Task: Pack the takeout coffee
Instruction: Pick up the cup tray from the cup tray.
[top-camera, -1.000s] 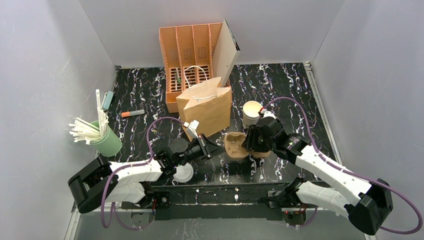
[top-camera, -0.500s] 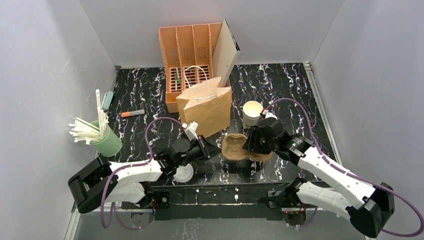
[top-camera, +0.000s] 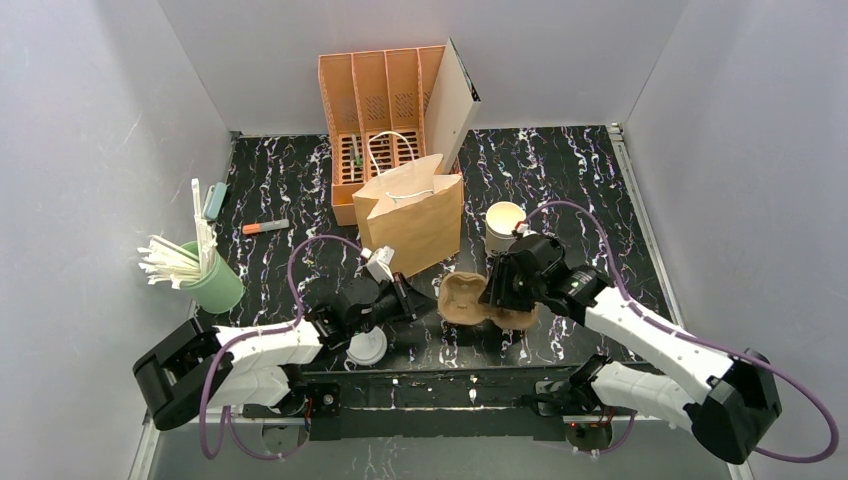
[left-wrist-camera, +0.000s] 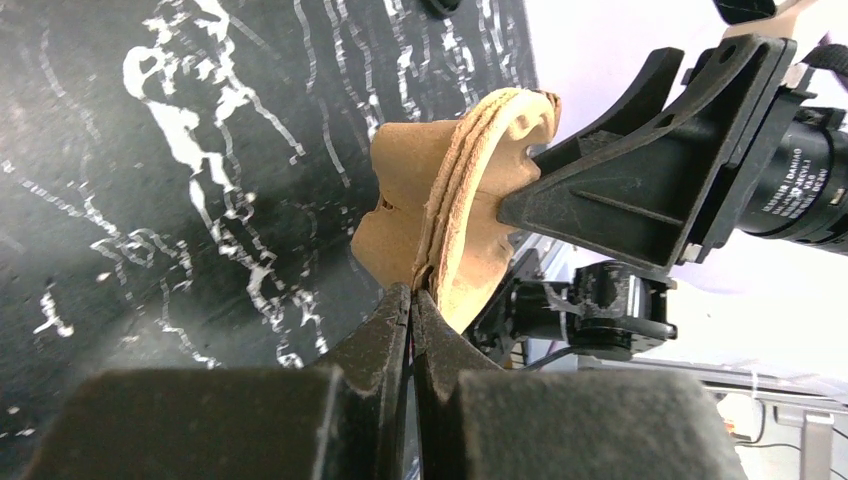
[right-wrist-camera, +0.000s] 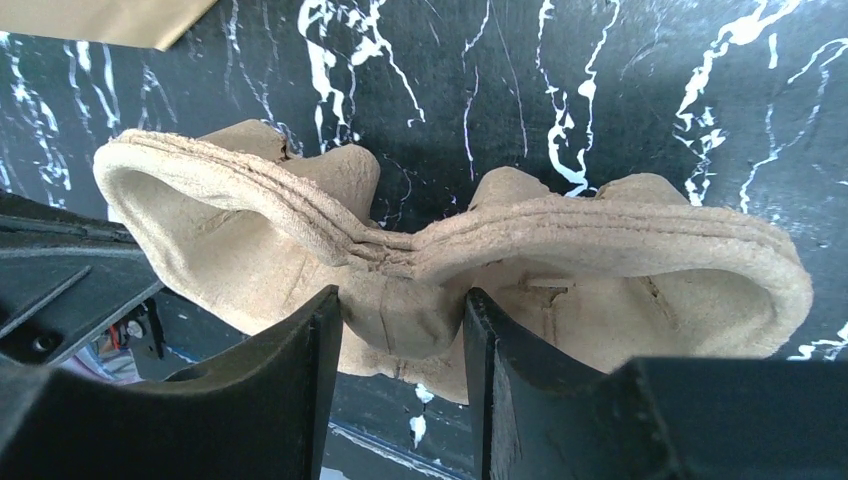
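My left gripper should open and pinch the outer layer (left-wrist-camera: 425, 252) while my right gripper peels off the rest, because layers nest together in the carrier's rim.
The takeout coffee is a white paper cup (top-camera: 503, 225) that stands open, with no lid on it, on the black marbled table behind my right arm. A brown moulded pulp cup carrier (top-camera: 462, 295) hangs tilted just above the table between my arms. My right gripper (right-wrist-camera: 400, 330) is shut on the carrier's (right-wrist-camera: 560, 260) middle bridge, one finger on each side. My left gripper (left-wrist-camera: 412, 295) is shut, its tips touching the layered rim of the carrier (left-wrist-camera: 470, 240). I cannot tell whether any rim lies between them.
A brown paper bag (top-camera: 410, 215) with white handles stands open behind the carrier, in front of an orange divided rack (top-camera: 375, 110). A green cup of white straws (top-camera: 215, 280) is at the left. A flat white lid (top-camera: 366, 347) lies by my left arm.
My right gripper has carried the carrier a little to the left, toward my left gripper. My left arm has drawn back slightly, its jaws staying shut.
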